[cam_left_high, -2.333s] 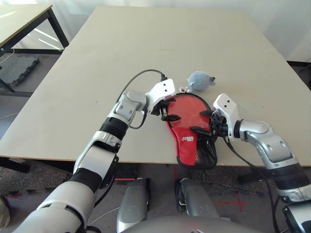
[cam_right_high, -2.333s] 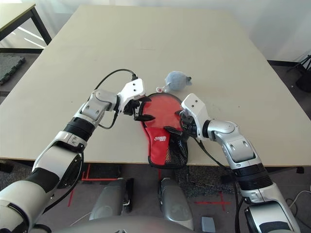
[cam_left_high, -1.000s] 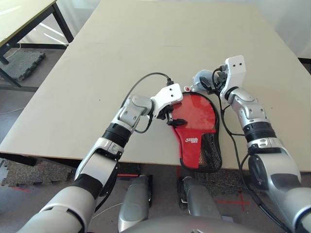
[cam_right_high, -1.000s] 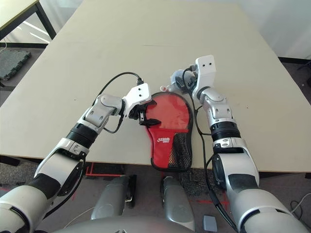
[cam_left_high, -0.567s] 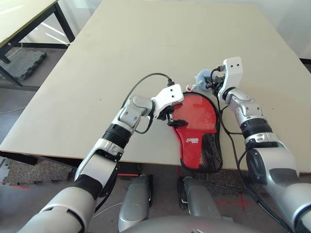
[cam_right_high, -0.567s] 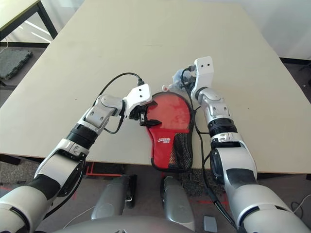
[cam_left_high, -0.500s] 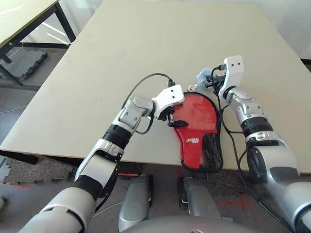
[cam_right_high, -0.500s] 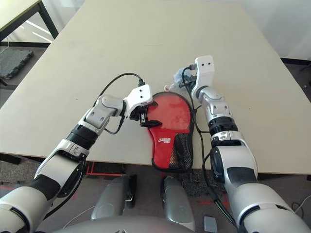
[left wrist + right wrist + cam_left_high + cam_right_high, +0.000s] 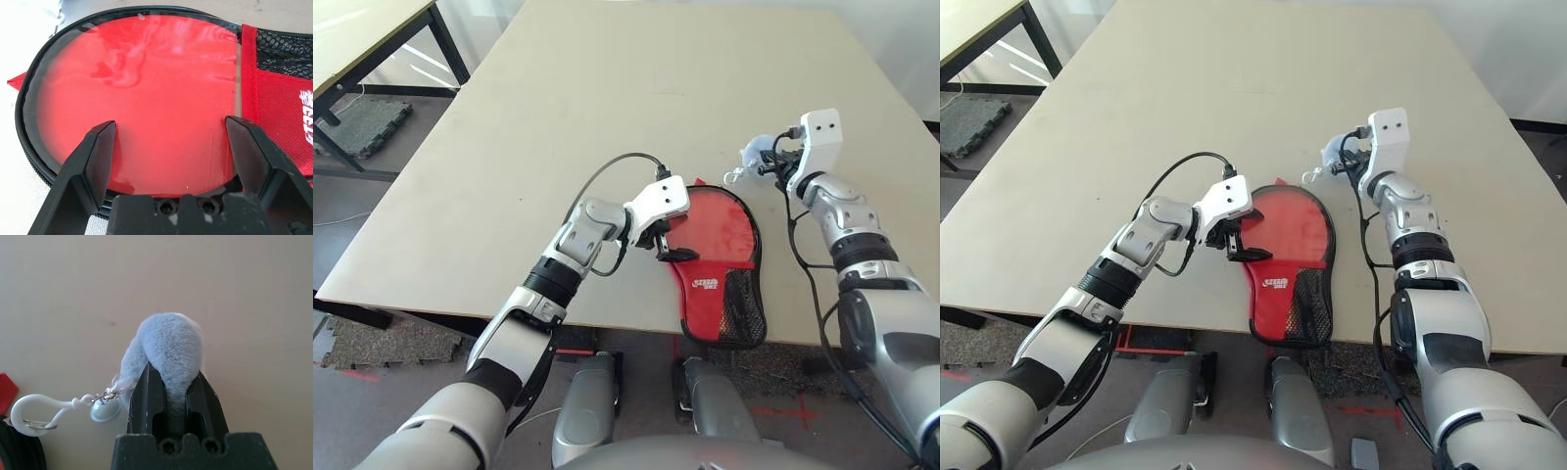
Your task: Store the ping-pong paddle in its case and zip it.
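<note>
Next, my right gripper releases the fluffy grey-blue plush keychain on the bare table [image 9: 819,283] next to the black mesh pocket of the case.
The case [image 9: 707,284] lies closed near the table's front edge, red with a clear window, a white logo and a black mesh pocket. The ping-pong paddle [image 9: 142,93] rests inside it, its shiny red face ringed by the black zip edge; the handle is hidden. My left gripper [image 9: 672,251] hovers open over the left side of the round end, with the fingers [image 9: 90,156] spread above the red face. My right gripper [image 9: 770,163] is up to the right of the case, shut on a fluffy grey-blue plush toy [image 9: 168,340] with a white key-ring hook [image 9: 29,413] dangling from it.
The beige table [image 9: 607,98] stretches wide and bare behind and to the left of the case. The case's mesh end [image 9: 736,318] overhangs the front edge. Another table [image 9: 362,29] and a dark floor mat [image 9: 362,122] sit off to the left.
My right gripper has shut on the grey-blue plush toy and carried it right, away from the case's round end. The left gripper stays open over the case.
</note>
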Available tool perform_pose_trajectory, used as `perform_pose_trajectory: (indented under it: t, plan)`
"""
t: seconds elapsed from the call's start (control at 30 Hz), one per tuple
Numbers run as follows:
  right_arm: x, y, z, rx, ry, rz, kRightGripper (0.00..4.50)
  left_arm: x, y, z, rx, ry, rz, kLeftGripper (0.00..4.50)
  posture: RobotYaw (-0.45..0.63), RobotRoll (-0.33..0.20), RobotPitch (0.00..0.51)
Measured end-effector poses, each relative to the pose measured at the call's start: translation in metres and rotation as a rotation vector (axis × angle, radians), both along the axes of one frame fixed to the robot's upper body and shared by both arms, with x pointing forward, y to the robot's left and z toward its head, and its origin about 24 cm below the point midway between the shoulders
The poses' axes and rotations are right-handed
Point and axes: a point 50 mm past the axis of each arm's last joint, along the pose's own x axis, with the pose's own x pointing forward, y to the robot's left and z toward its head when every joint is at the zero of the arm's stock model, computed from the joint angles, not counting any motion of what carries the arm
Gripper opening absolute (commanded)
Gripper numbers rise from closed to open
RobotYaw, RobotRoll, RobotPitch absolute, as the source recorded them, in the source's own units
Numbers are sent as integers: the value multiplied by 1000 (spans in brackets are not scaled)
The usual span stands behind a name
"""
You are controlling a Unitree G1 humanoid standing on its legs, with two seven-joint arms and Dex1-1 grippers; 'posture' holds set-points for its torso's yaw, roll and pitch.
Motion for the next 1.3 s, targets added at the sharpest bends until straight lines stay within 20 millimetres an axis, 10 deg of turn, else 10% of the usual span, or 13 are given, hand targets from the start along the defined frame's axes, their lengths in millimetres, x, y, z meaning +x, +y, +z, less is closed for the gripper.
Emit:
perform_pose_trajectory:
  t: [0.57, 1.3]
  plan:
    - [-68, -57, -1, -65, 135, 81, 111, -2, -8, -5, 28, -10, -33, 4500, 14, 0, 147]
    - [-138, -57, 6, -28, 407, 421, 107, -3, -9, -3, 47, 41, -49, 4500, 1, 0, 169]
